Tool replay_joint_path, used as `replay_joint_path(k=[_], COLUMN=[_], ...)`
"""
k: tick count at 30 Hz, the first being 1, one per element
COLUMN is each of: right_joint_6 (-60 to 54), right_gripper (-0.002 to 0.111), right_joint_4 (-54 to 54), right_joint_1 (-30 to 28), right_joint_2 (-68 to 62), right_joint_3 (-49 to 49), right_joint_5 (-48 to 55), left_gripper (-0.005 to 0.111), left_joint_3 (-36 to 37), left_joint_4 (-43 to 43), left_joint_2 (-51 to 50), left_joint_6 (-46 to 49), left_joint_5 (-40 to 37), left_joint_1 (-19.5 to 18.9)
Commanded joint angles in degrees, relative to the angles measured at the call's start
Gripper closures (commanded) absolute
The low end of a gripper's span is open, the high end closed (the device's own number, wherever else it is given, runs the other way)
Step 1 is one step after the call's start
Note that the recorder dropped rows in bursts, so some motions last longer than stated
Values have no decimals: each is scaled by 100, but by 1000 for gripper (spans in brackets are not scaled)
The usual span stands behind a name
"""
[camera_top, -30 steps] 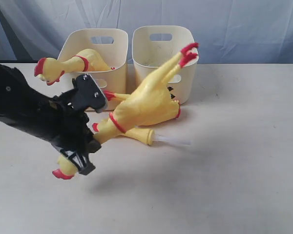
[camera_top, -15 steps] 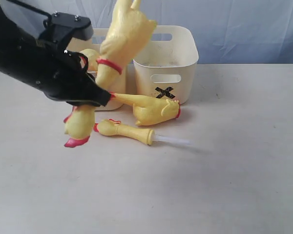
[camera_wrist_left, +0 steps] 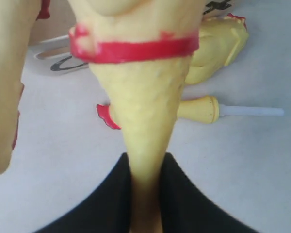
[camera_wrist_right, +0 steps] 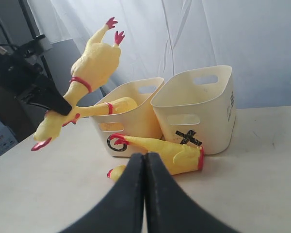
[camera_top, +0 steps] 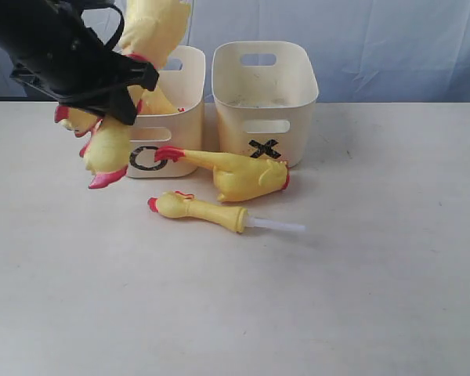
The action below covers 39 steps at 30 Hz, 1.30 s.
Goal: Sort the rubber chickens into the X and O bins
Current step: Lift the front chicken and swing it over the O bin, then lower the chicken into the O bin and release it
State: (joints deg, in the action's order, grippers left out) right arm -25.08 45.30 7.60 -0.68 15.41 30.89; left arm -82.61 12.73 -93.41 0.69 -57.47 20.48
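I will let go of the long rubber chicken with my left gripper in the O bin (camera_top: 171,91) beside the other long chicken, with its neck over the front rim.
My left gripper (camera_top: 129,82) is shut on the neck of a long rubber chicken (camera_top: 153,23), held high over the front of the O bin (camera_top: 172,153). Its head (camera_top: 106,157) hangs down and its body points up. In the left wrist view the jaws (camera_wrist_left: 145,177) clamp the yellow neck (camera_wrist_left: 145,107). A second long chicken (camera_top: 145,98) lies in the O bin with its head over the left rim. The X bin (camera_top: 298,94) stands to the right. A broken body piece (camera_top: 239,174) and a head piece (camera_top: 196,209) with a white tube lie in front. My right gripper (camera_wrist_right: 145,160) is shut, holding nothing.
The bins stand side by side at the back of a pale table (camera_top: 360,274), against a blue-grey curtain (camera_top: 392,47). The left arm's black body (camera_top: 47,39) fills the upper left of the exterior view. The right arm is outside the exterior view.
The left gripper has risen and swung back to the left with the long chicken, from low over the table to above the O bin. The pieces on the table stay put.
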Motion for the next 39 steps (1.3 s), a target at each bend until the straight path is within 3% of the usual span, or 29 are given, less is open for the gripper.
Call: replay_joint_path(k=[1, 5, 16, 39], right_joint_6=[-34, -34, -34, -34], right_gripper=[109, 109, 109, 109], right_joint_4=[30, 30, 30, 30], right_joint_1=[20, 20, 20, 20], right_joint_2=[-27, -27, -27, -27], right_joint_3=[36, 36, 36, 36], right_joint_5=[-16, -16, -16, -16], left_gripper=[107, 107, 107, 107], left_joint_3=[-629, -1313, -2331, -2600], left_joint_4=[26, -209, -319, -161], left_joint_2=[-422, -903, -1736, -2070], left_joint_6=[-214, -329, -353, -464], left_joint_5=[-271, -709, -1249, -1136], left_joint_1=[-197, -289, -297, -408])
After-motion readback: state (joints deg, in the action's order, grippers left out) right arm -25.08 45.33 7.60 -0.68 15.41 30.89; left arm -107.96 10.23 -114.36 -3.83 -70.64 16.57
